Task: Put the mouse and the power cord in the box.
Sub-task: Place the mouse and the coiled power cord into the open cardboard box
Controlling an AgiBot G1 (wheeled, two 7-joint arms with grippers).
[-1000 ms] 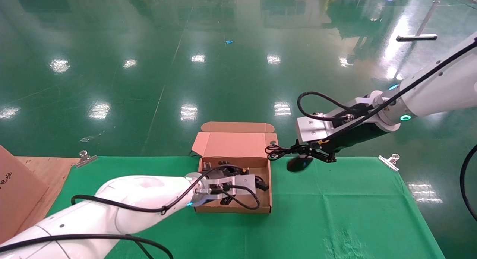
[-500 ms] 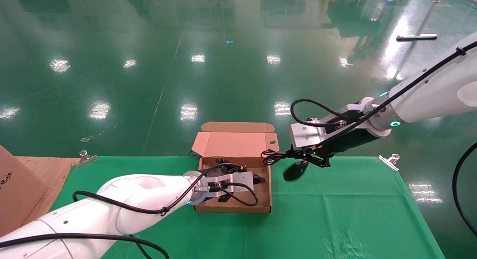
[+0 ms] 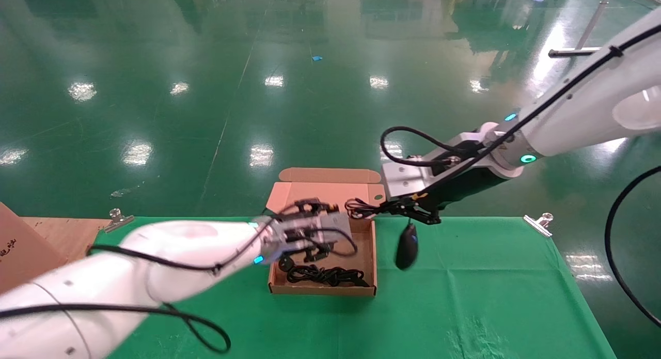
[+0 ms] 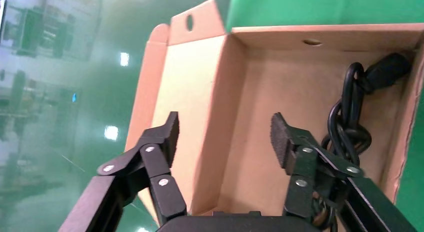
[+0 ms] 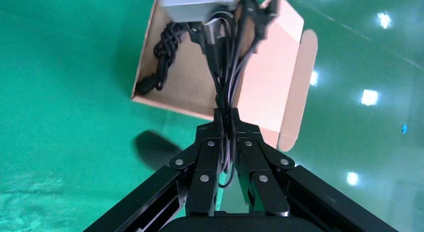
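My right gripper will release the mouse in the box, between the power cord and the box's side (image 3: 344, 244) (image 5: 199, 78) below the lid.
The open brown box (image 3: 369, 245) stands at the middle of the green cloth, its lid tipped back. Inside, along its near wall, lies the power cord (image 3: 323, 275), also seen as black coils (image 4: 350, 122) on the box floor (image 4: 280, 92). My left gripper (image 3: 323, 230) hovers above the box, open and empty (image 4: 225, 129). Just right of the lid, my right gripper (image 3: 397, 208) is shut on the mouse's bunched cable (image 5: 225, 114). The black mouse (image 3: 406, 247) dangles from that cable beside the box's right wall, above the cloth.
A large brown board with black writing (image 3: 20, 245) leans at the far left on bare wood (image 3: 62, 232). Metal clips (image 3: 117, 218) (image 3: 539, 222) pin the green cloth (image 3: 465, 297) at the table's far edge. Beyond is shiny green floor.
My left gripper let go of the power cord and rose out of the box; the cord now lies inside. The right gripper moved left towards the box, the mouse swinging down to hang.
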